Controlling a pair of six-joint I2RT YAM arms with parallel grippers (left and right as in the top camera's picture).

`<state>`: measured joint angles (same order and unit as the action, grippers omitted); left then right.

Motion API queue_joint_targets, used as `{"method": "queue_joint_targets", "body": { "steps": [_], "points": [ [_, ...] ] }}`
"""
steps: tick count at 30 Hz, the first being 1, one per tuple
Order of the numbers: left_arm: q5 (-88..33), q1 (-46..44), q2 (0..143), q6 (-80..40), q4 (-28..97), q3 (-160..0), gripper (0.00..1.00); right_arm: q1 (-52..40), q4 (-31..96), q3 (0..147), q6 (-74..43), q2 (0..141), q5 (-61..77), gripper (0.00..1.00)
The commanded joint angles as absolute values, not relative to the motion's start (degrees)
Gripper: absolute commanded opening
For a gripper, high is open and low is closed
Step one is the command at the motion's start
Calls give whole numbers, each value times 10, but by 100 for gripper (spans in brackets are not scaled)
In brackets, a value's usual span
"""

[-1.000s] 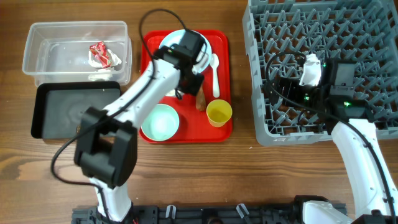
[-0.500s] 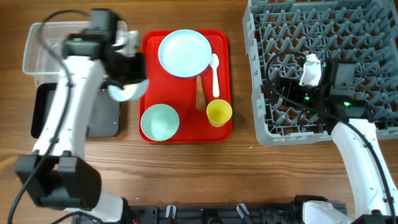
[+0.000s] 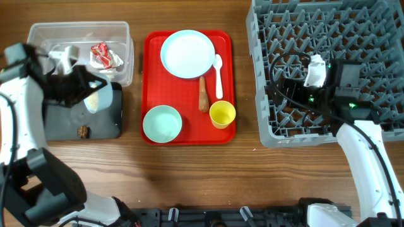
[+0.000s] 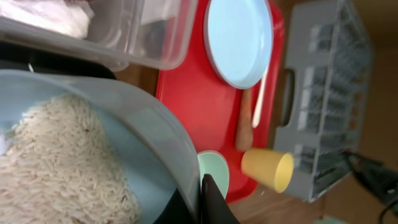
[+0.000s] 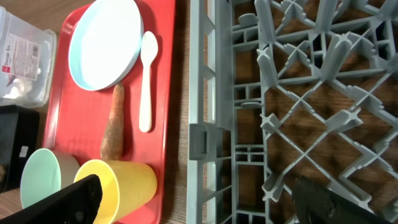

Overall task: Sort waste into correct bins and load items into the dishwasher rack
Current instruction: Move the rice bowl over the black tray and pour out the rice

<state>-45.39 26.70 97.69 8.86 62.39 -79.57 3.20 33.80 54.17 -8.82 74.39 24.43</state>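
Observation:
I need to let go of the pale-blue bowl with my left gripper on the red tray (image 3: 165, 90) (image 4: 191, 101) between the plate and the second bowl. The bowl of rice is now tilted over the black tub.
My left gripper (image 3: 87, 90) is shut on the rim of a pale-blue bowl (image 3: 96, 98) full of white rice (image 4: 56, 163), held tilted over the black tub (image 3: 101, 123). A small brown lump (image 3: 82, 131) lies in that tub. The clear tub (image 3: 79, 34) holds the red-and-white wrapper (image 3: 103, 55). On the red tray (image 3: 189, 135) are the plate (image 3: 187, 53), the white spoon (image 3: 218, 74), the carrot (image 3: 203, 94), the yellow cup (image 3: 222, 114) and a second bowl (image 3: 162, 123). My right gripper (image 3: 284, 88) is open and empty over the left edge of the grey rack (image 3: 328, 38).
The right wrist view shows the cup (image 5: 121, 186), the carrot (image 5: 113, 121) and the spoon (image 5: 147, 81) just left of the rack wall (image 5: 200, 93). Bare wooden table (image 3: 208, 183) lies in front of the tray and the rack.
My left arm lifted the rice bowl off the tray and carried it left, and now holds it tilted over the black tub. The right arm has not moved.

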Motion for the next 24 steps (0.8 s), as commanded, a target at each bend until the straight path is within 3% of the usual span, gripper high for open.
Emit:
{"method": "queue_joint_targets", "body": {
  "steps": [1, 11, 24],
  "points": [
    [-604, 327, 968, 121, 588, -740, 4, 33, 337, 554, -92, 748, 252, 100],
    [-729, 407, 1003, 121, 524, -676, 4, 33, 341, 554, -92, 748, 252, 100],
    [-875, 440, 1070, 116, 499, -675, 4, 33, 348, 554, -96, 748, 252, 100]
  ]
}}
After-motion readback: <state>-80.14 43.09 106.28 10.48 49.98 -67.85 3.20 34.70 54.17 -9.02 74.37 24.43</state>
